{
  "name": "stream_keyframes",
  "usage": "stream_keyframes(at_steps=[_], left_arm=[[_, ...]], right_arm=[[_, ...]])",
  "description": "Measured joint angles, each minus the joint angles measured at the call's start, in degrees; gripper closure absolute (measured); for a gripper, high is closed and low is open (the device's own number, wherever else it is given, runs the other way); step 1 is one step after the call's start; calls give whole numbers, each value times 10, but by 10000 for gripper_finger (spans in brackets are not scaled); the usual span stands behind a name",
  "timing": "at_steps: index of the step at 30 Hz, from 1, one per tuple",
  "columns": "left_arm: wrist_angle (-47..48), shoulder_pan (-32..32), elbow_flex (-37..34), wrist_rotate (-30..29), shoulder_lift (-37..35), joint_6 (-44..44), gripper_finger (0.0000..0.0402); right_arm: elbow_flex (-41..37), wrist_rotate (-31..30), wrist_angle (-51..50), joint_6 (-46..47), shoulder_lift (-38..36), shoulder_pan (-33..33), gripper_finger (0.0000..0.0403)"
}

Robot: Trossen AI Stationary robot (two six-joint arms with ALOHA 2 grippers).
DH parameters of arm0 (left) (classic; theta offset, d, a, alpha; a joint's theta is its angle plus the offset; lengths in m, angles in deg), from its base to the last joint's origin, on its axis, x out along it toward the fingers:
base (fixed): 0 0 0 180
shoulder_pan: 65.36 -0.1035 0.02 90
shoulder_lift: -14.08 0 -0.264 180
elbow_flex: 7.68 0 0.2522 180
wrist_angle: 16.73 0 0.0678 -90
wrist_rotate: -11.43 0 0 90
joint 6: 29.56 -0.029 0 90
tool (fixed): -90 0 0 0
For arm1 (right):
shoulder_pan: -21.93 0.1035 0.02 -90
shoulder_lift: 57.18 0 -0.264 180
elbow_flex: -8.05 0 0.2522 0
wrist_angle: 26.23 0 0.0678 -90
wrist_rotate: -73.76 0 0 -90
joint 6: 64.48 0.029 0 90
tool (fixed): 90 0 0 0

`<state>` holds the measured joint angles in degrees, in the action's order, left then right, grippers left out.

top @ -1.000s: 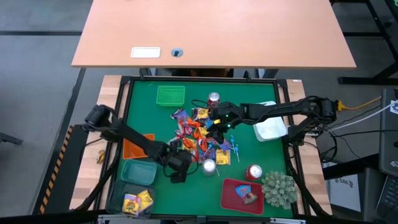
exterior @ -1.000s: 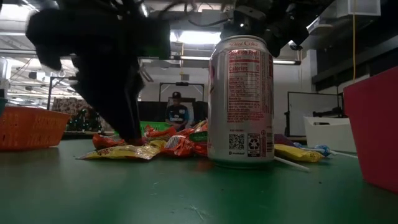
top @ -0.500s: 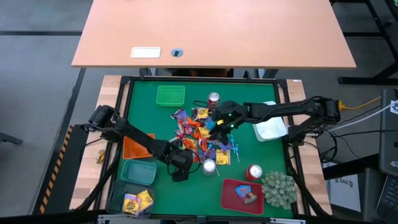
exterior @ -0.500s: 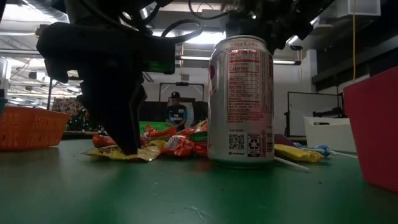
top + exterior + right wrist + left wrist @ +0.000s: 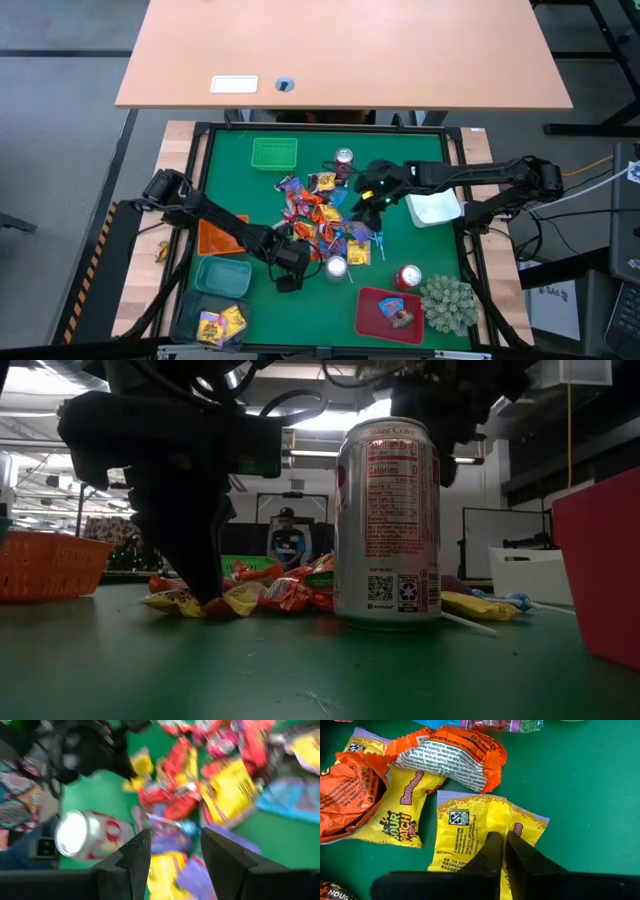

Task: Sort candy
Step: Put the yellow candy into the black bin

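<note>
My left gripper will release the pinched yellow packet on top of the yellow candy in the dark clear bin (image 5: 220,332).
The candy (image 5: 320,215) lies as a loose pile of small wrapped packets in the middle of the green table (image 5: 240,190). My left gripper (image 5: 290,262) stands at the pile's near left side, shut on a yellow packet (image 5: 470,827) that lies flat beside another yellow packet (image 5: 402,815) and orange wrappers (image 5: 455,757). The low view shows the same gripper (image 5: 205,598) on that packet (image 5: 240,598). My right gripper (image 5: 375,195) hovers open over the pile's right side, fingers apart (image 5: 172,855), touching nothing. My left gripper pinches the yellow packet's middle (image 5: 485,827) between its two fingertips (image 5: 492,850). The fingers come steeply from above. The wrapper is puckered into a ridge where they meet. The packet rests on the table, its edge (image 5: 245,595) curled up a little.
Three drink cans (image 5: 344,158) (image 5: 336,268) (image 5: 408,277) stand around the pile. Bins ring the table: green (image 5: 274,153), orange (image 5: 218,236), teal (image 5: 222,275), one with yellow candy (image 5: 215,322), red (image 5: 388,310), white (image 5: 433,205). A spiky plant (image 5: 448,300) sits near right.
My left gripper has shut on the yellow packet without moving off; the packet, flat before, is now bunched up at the fingertips. My right gripper has risen and drawn back toward the table's right edge, still open.
</note>
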<state>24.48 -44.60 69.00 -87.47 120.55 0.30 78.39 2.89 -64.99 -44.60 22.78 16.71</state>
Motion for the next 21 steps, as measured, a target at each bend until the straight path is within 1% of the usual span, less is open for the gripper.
stream_keyframes(at_steps=[5,8,12,17,21], left_arm=[[5,0,-2,15,-33,9,401],[2,0,-2,29,-68,14,401],[2,4,-2,63,-110,29,401],[4,16,-2,148,-163,83,401],[7,43,-1,218,-201,145,401]], right_arm=[[0,-14,-71,-2,0,1,230],[0,-40,-96,-2,-1,14,230],[0,-70,-121,-1,-1,47,230],[0,-137,-143,-1,0,96,230],[0,-166,-149,0,-1,123,230]])
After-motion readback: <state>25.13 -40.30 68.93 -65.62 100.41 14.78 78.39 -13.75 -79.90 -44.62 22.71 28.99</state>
